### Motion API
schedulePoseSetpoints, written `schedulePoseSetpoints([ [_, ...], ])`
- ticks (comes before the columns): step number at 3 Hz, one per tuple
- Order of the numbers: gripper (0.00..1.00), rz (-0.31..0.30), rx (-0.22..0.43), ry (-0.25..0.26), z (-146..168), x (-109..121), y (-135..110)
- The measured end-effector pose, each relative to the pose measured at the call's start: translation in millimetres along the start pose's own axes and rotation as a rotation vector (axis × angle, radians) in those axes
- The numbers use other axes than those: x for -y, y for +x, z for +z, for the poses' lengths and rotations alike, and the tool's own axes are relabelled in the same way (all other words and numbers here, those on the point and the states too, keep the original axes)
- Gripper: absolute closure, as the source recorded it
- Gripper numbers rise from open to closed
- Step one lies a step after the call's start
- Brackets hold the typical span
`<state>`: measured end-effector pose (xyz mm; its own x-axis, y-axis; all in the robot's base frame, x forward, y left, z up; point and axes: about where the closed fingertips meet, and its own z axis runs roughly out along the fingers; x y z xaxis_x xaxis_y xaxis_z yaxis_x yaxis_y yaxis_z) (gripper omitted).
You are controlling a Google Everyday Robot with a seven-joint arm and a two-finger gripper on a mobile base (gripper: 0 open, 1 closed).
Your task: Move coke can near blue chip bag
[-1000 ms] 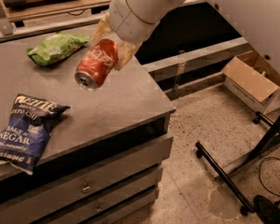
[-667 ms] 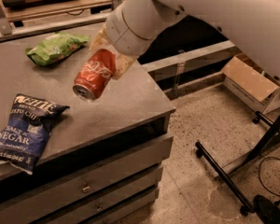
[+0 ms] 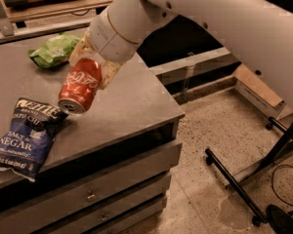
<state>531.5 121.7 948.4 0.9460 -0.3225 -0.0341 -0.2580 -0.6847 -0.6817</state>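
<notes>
The robot's gripper will release the coke can, now held just above the counter, on the grey counter (image 3: 81, 114) next to the upper corner of the blue chip bag.
The coke can (image 3: 81, 86) is red with white script and a silver end, tilted with its end down and to the left. My gripper (image 3: 90, 67) is shut on the coke can and holds it just above the grey counter (image 3: 132, 101). The blue chip bag (image 3: 25, 136) lies flat at the counter's front left, its upper right corner right beside the can's lower end. My white arm (image 3: 195, 18) reaches in from the upper right.
A green chip bag (image 3: 53, 50) lies at the back of the counter. The counter's right edge drops to a speckled floor. A black metal stand (image 3: 244, 179) and a cardboard box (image 3: 261, 89) are on the floor at right. Drawers sit under the counter.
My gripper has carried the coke can down and to the left, from mid-counter towards the blue chip bag. The can is now lower and close to the bag's corner.
</notes>
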Motion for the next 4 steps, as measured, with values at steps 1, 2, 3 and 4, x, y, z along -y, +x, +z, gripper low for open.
schedulePoseSetpoints([
  [1,1.0,-0.076,0.034,-0.016,20,5,-18],
  [2,1.0,-0.088,0.033,-0.057,41,-3,-20],
  [3,1.0,-0.057,0.015,-0.095,58,-24,-10],
  [4,1.0,-0.029,-0.007,-0.121,70,-41,-2],
])
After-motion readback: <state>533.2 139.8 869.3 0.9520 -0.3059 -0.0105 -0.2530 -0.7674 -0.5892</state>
